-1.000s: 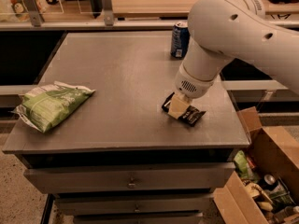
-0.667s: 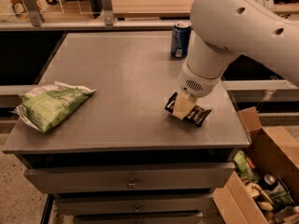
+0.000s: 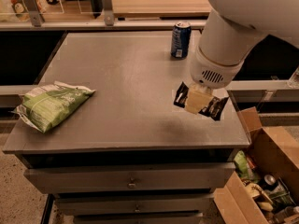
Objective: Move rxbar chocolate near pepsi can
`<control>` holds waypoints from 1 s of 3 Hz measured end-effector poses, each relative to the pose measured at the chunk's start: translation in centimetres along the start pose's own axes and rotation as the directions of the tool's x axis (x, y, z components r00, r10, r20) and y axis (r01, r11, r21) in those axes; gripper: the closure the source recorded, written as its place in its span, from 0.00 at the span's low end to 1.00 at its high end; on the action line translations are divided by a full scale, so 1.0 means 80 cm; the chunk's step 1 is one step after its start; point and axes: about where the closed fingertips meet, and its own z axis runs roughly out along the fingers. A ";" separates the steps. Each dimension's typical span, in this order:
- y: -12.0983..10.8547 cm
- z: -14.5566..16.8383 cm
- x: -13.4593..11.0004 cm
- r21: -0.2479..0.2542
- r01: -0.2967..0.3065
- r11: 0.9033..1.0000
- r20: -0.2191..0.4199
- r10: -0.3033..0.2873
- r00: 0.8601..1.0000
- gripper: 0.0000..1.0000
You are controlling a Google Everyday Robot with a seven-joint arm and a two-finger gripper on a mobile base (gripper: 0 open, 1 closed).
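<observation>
The rxbar chocolate, hanging a little above the table now, will be let go by my gripper on the grey table (image 3: 187, 60) just in front of the pepsi can.
The rxbar chocolate (image 3: 215, 107), a flat dark wrapper with white text, hangs in my gripper (image 3: 197, 99) a little above the right front part of the grey table (image 3: 121, 73). A faint shadow lies on the table under it. The gripper comes down from the big white arm (image 3: 224, 41) and is shut on the middle of the bar, so only the bar's two ends show. The pepsi can (image 3: 181, 40), dark blue with a silver top, stands upright at the table's back edge, behind and slightly left of the gripper.
A green chip bag (image 3: 53, 104) lies at the table's left front. An open cardboard box (image 3: 266, 171) with assorted items stands on the floor to the right of the table. Drawers (image 3: 131, 183) sit under the tabletop. A rail runs behind the table.
The gripper has lifted the bar off the table, and it now hangs higher with a shadow under it. The can and the chip bag have not moved.
</observation>
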 end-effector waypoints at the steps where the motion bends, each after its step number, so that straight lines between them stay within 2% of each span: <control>1: -0.023 0.000 -0.013 0.028 0.043 0.999 0.017 -0.043 0.999 1.00; 3: -0.092 0.031 -0.059 0.105 0.120 0.987 0.086 -0.129 0.988 1.00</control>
